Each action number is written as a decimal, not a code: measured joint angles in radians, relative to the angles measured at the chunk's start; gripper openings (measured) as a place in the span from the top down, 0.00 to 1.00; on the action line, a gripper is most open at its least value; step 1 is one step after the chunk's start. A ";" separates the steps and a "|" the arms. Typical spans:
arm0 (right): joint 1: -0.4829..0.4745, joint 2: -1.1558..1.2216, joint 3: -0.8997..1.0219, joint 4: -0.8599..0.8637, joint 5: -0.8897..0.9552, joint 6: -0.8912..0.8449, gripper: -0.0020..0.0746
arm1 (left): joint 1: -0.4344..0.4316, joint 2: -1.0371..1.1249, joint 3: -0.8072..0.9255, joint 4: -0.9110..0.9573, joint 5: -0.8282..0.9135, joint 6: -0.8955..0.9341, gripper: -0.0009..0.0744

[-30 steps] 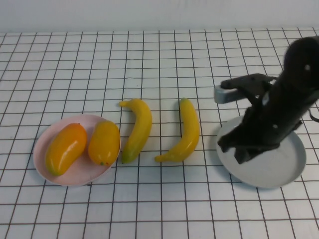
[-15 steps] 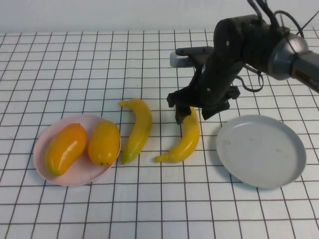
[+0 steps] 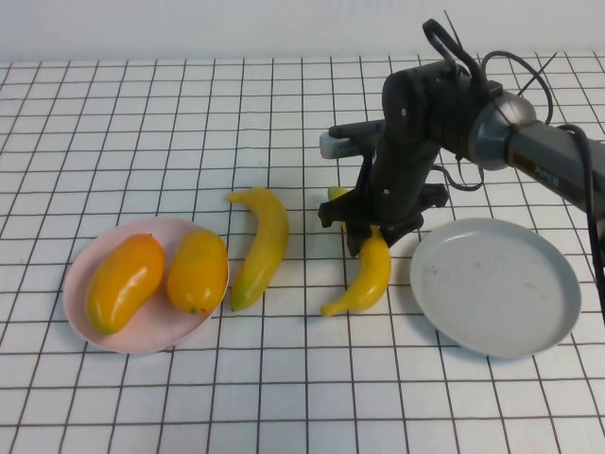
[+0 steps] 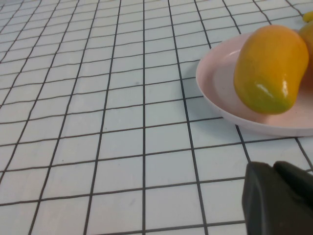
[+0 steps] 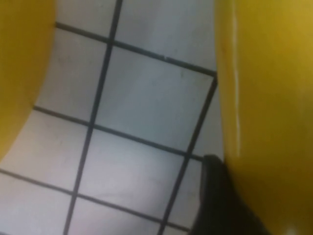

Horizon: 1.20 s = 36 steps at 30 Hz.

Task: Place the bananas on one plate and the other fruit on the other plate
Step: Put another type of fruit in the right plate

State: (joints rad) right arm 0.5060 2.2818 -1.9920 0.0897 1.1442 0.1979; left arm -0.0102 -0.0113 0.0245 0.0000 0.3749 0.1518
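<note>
My right gripper is holding the banana. It will let the banana go on the grey plate's side (image 3: 531, 283) that is farthest from the pink plate.
Two bananas lie mid-table: one (image 3: 260, 246) beside the pink plate (image 3: 142, 342), the other (image 3: 371, 274) near the grey plate (image 3: 496, 284). My right gripper (image 3: 375, 225) is down over the upper part of that second banana and shut on it. In the right wrist view one finger (image 5: 220, 200) presses against the banana (image 5: 269, 98), and the other banana (image 5: 19, 63) shows at the side. Two mango-like fruits (image 3: 125, 281) (image 3: 198, 270) lie on the pink plate. My left gripper (image 4: 276, 196) is shut and empty, held up near the pink plate (image 4: 220, 105) and a fruit (image 4: 270, 68).
The table is covered by a white cloth with a black grid. The grey plate holds nothing. My right arm and its cables (image 3: 529, 151) reach in from the far right above that plate.
My right arm swung from over the grey plate to the second banana and came down on it. That banana has shifted a little toward the grey plate.
</note>
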 joint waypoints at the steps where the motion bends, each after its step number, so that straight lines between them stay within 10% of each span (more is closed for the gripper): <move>1: 0.000 -0.007 -0.002 -0.002 0.007 0.000 0.56 | 0.000 0.000 0.000 0.000 0.000 0.000 0.99; 11: -0.017 -0.229 0.060 -0.152 0.077 -0.089 0.56 | 0.000 0.000 0.000 0.000 0.000 0.000 0.99; 27: -0.276 -0.471 0.718 -0.129 -0.198 -0.107 0.56 | 0.000 0.000 0.000 0.000 0.000 0.000 0.99; 36: -0.274 -0.467 0.657 -0.110 -0.237 -0.111 0.33 | 0.000 0.000 0.000 0.000 0.000 0.000 0.99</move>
State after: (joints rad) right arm 0.2320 1.8145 -1.3347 -0.0206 0.9071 0.0872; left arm -0.0102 -0.0113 0.0245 0.0000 0.3749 0.1518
